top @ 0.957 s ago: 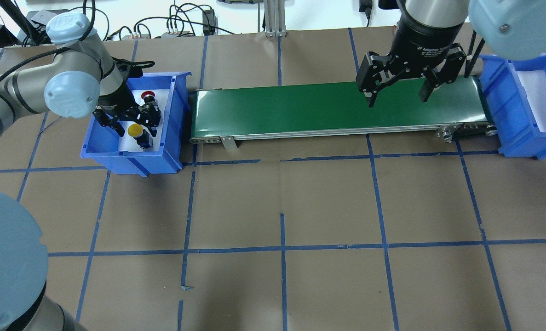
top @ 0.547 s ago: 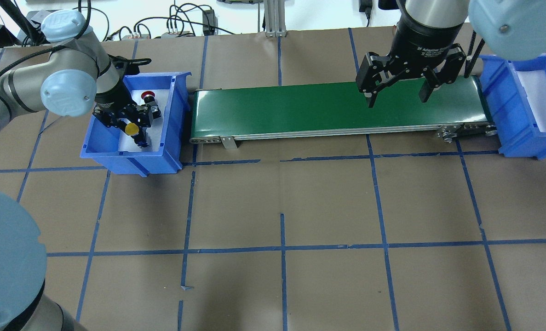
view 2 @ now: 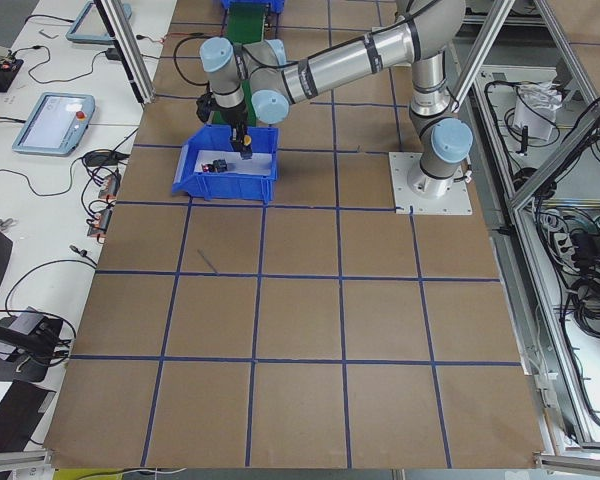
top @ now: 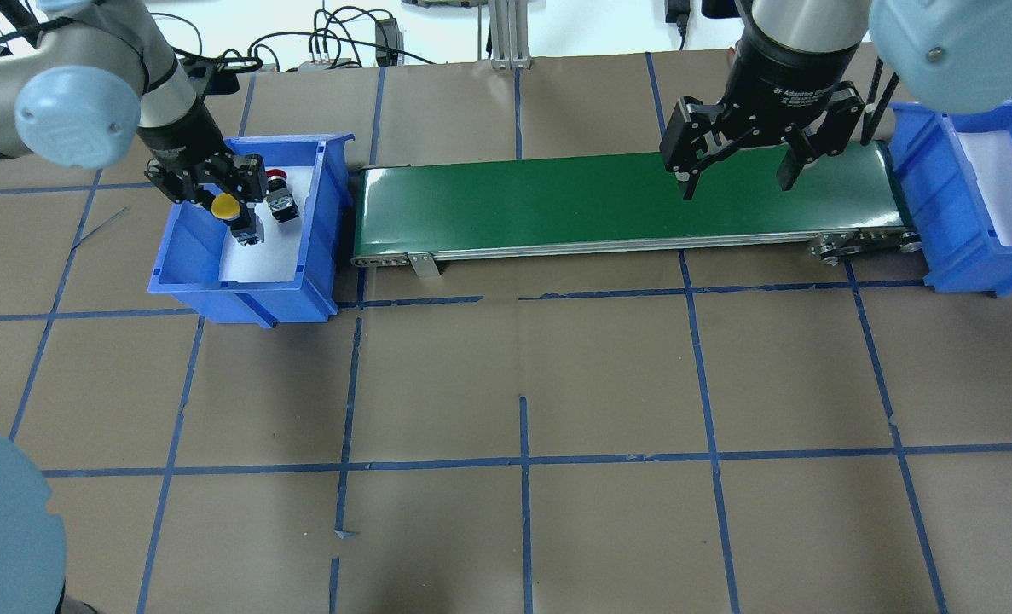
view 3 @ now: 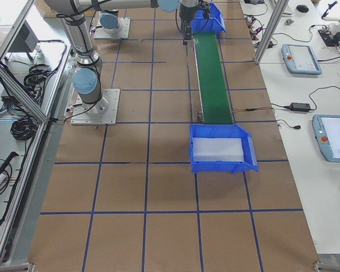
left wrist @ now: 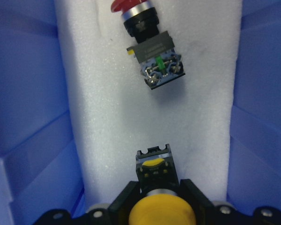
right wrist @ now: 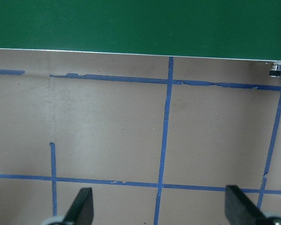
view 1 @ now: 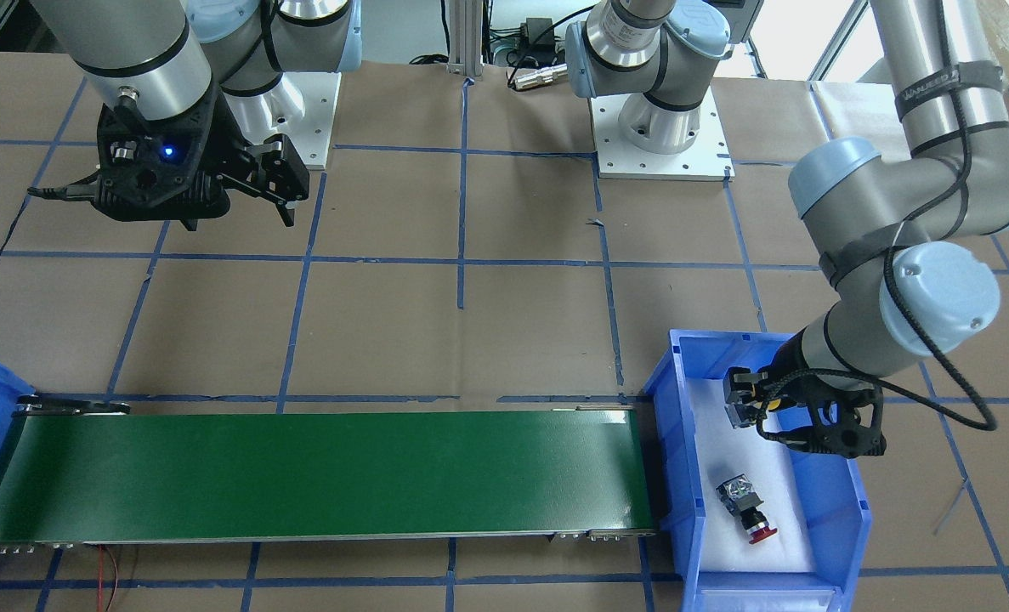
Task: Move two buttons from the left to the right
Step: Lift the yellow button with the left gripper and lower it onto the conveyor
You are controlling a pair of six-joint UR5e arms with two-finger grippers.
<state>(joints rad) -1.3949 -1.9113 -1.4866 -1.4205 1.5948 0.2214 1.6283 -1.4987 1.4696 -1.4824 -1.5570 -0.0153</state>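
Observation:
Next, I release the yellow button from my left gripper on the green belt's end (view 1: 558,467), close to the bin that still holds the red button.
My left gripper (top: 226,198) is shut on the yellow button (top: 225,205), which hangs above the white foam in the left blue bin (top: 241,294). In the left wrist view the yellow cap (left wrist: 161,214) sits between the fingers, its black body pointing down. The red button (top: 277,181) lies on its side on the foam, also visible in the left wrist view as the red button (left wrist: 147,35) and in the front view as the red button (view 1: 746,506). My right gripper (top: 736,183) hangs open and empty over the table in front of the green conveyor belt (top: 557,200).
A second blue bin (top: 983,196) with a white foam floor stands at the belt's right end. The belt runs between the two bins. Brown paper with blue tape lines (top: 523,460) covers the table. Cables lie along the far edge.
My left gripper closed on the yellow button and lifted it off the foam, moving up and toward the back of the bin. The right arm has not moved.

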